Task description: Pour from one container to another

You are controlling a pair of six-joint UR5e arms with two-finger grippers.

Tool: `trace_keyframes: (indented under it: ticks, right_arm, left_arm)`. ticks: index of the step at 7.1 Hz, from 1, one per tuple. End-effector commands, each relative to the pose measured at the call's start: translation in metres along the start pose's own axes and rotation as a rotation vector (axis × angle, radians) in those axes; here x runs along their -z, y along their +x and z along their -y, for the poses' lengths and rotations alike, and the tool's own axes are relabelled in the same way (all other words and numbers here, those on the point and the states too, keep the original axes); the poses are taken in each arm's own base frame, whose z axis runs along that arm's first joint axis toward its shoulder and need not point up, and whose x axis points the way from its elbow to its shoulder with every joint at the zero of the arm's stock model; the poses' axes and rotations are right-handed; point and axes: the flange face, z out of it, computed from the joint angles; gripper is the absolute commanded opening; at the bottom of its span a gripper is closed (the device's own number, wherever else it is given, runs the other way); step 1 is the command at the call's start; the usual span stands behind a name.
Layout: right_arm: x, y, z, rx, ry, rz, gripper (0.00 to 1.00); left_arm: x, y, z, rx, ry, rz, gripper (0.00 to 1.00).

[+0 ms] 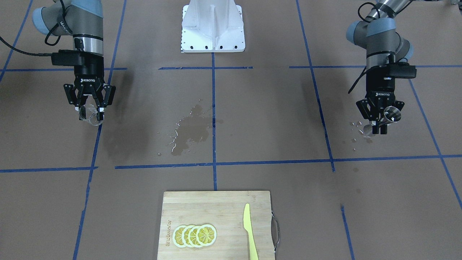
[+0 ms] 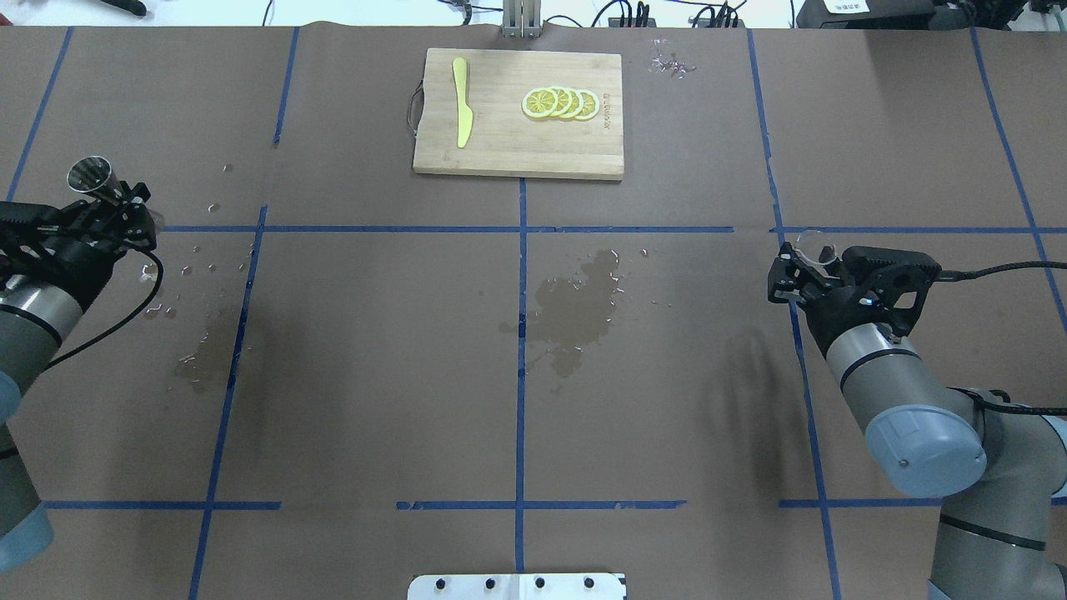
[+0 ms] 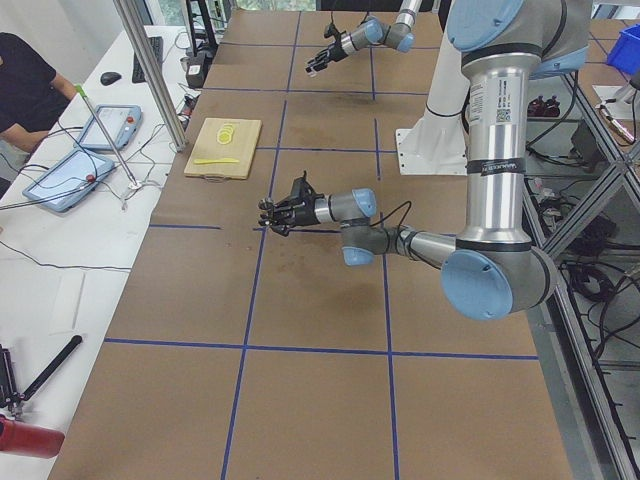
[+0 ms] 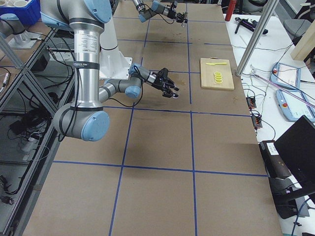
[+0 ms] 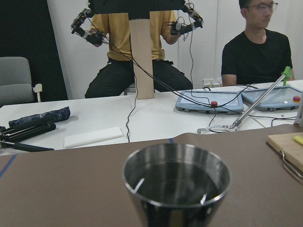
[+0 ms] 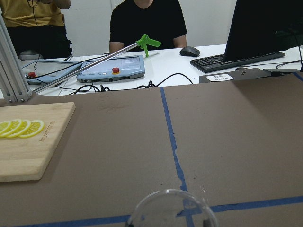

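Observation:
I will set the metal jigger on the table (image 1: pixel 329 113) with my left gripper, between the long blue line and the small drops.
The metal jigger (image 1: pixel 392 115) is held off the table at the robot's left side, with my left gripper (image 1: pixel 379 126) shut on its waist. In the overhead view the jigger (image 2: pixel 92 177) pokes out ahead of the left gripper (image 2: pixel 117 202). Its open mouth fills the left wrist view, and the jigger (image 5: pixel 176 182) looks dark and wet inside. The clear glass cup (image 1: pixel 88 115) hangs at the opposite side, with my right gripper (image 1: pixel 89 109) shut on it. The cup's rim (image 6: pixel 173 210) shows at the bottom of the right wrist view. The two containers are far apart.
A wet spill (image 2: pixel 575 312) lies mid-table, and smaller drops (image 2: pixel 196 350) lie near the left arm. A wooden cutting board (image 2: pixel 500 150) at the far edge carries lemon slices (image 2: pixel 560 103) and a yellow knife (image 2: pixel 462 112). The white robot base (image 1: pixel 213 27) is opposite. People sit beyond the table.

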Motion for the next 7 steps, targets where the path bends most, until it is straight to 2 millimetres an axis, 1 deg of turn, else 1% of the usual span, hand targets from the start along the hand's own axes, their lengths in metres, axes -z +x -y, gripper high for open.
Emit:
trace_keyframes:
  ticks: [1, 3, 5, 7]
  right_arm:
    - [-0.005, 0.016, -0.006, 0.007, 0.005, 0.017, 0.0]
    - [-0.011, 0.026, -0.013, 0.002, 0.006, 0.027, 0.0]
    - [-0.017, 0.042, -0.021, 0.032, 0.006, 0.06, 0.0]
    - [-0.019, 0.047, -0.022, 0.048, 0.007, 0.052, 0.0]
  left_arm:
    - [0.038, 0.034, -0.056, -0.004, 0.071, 0.024, 0.0]
    - [0.05, 0.034, -0.088, -0.053, 0.091, 0.042, 0.0]
    - [0.055, 0.04, -0.101, -0.065, 0.073, 0.027, 0.0]
    - [0.059, 0.049, -0.11, -0.066, 0.059, 0.011, 0.0]
